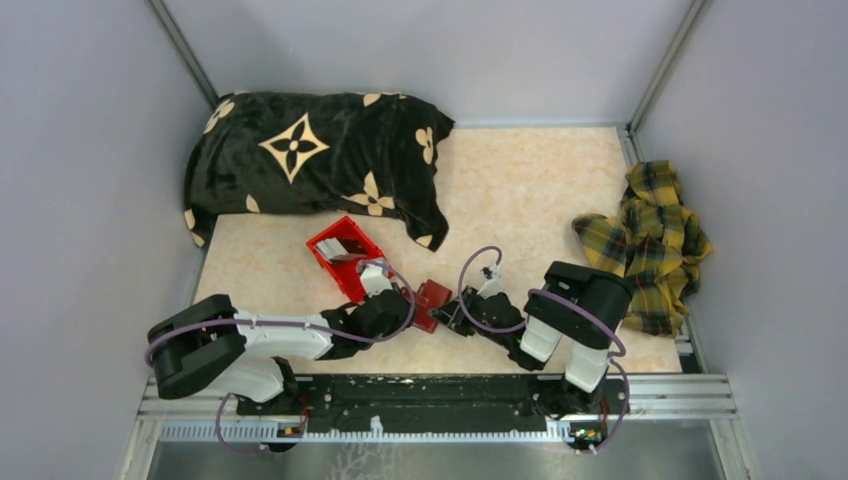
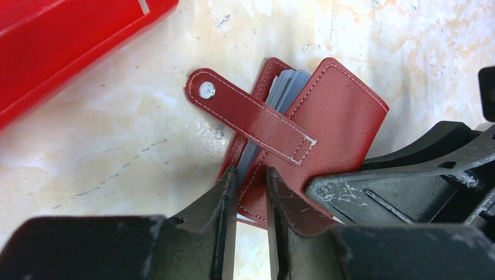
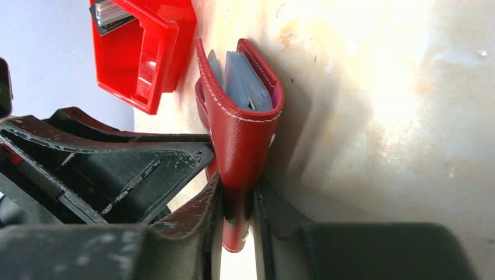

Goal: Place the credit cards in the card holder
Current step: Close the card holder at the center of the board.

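My right gripper is holding the card holder. It will let go of it on the bare table [image 1: 453, 288] just in front of the black pillow's corner.
The card holder [image 1: 432, 300], a dark-red wallet, stands on edge on the table between both arms. In the left wrist view its strap with the snap [image 2: 245, 114] lies across the cover [image 2: 344, 111], and blue-grey lining shows in the fold. My left gripper [image 2: 251, 172] [image 1: 408, 305] is shut on its lower corner. My right gripper [image 3: 236, 198] [image 1: 450, 318] pinches the opposite edge of the card holder [image 3: 239, 134]. The credit cards [image 1: 347, 245] [image 3: 111, 11], a pale grey stack, sit in the red bin behind, away from both grippers.
The bright red plastic bin [image 1: 325, 262] [image 2: 58, 41] [image 3: 175, 35] stands just behind and left of the wallet. A black pillow with cream flowers [image 1: 310, 160] lies at the back left. A yellow plaid cloth [image 1: 655, 240] is bunched at the right edge.
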`<state>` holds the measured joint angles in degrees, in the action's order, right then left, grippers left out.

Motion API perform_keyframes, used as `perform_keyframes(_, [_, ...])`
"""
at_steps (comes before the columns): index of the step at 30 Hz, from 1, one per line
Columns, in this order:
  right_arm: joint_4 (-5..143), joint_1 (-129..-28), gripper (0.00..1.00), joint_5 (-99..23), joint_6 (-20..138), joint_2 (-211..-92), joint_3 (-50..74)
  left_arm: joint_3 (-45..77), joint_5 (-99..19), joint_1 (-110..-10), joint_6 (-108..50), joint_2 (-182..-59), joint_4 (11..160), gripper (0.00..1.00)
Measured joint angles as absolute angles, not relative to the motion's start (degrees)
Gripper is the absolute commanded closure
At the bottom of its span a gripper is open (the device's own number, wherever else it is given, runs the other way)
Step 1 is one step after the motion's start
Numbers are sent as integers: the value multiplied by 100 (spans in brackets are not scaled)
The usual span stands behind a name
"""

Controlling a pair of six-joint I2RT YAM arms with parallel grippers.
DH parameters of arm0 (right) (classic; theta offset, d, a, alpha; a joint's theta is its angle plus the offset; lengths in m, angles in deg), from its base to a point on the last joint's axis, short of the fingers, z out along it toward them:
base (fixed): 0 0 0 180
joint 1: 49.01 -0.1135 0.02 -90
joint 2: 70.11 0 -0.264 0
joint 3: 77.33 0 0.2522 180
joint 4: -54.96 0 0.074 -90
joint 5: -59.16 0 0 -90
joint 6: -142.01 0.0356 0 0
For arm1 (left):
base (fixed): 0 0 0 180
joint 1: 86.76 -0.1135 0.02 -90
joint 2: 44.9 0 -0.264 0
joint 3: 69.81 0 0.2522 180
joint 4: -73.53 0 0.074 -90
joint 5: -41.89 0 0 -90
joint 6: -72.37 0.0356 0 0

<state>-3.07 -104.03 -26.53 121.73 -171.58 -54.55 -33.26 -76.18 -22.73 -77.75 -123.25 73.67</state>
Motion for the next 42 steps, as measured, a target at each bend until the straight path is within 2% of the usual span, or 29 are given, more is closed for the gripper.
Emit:
perform_keyframes(4, [-242,-10401,93,-2624,12015,-17056,-5532,-3298,-7647,-2198,-7806,-12382,7321,61])
perform_keyframes(6, [305,-10403,98,-2598,11847,-16583,-5521,-3225,-7636,-2155,-7808,-12388,7408,58])
perform_keyframes(8, [1315,-10434,100,-2532,11574,-15843,-5453,-3127,-7566,-2078,-7815,-12345,7589,54])
perform_keyframes(12, [4141,-10541,100,-1914,10833,-14074,-4754,-2978,-7461,-1978,-7780,-11962,8210,53])
perform_keyframes(17, [6816,-10541,100,-742,9969,-13228,-3342,-2828,-7476,-1936,-7664,-11311,8910,53])
perform_keyframes(23, [9233,-10541,100,453,9253,-13471,-1943,-2786,-7553,-1936,-7629,-10651,9329,53])
perform_keyframes(32, [11791,-10847,100,1940,8984,-15622,-446,-2830,-7673,-1934,-7662,-10198,9780,53])
perform_keyframes(35, [12396,-11137,91,2289,9128,-16441,-28,-2948,-7725,-1921,-7738,-10045,9900,53])
perform_keyframes(42, [12890,-11717,57,2407,9436,-18004,936,-3308,-7905,-1899,-8053,-9569,10341,54])
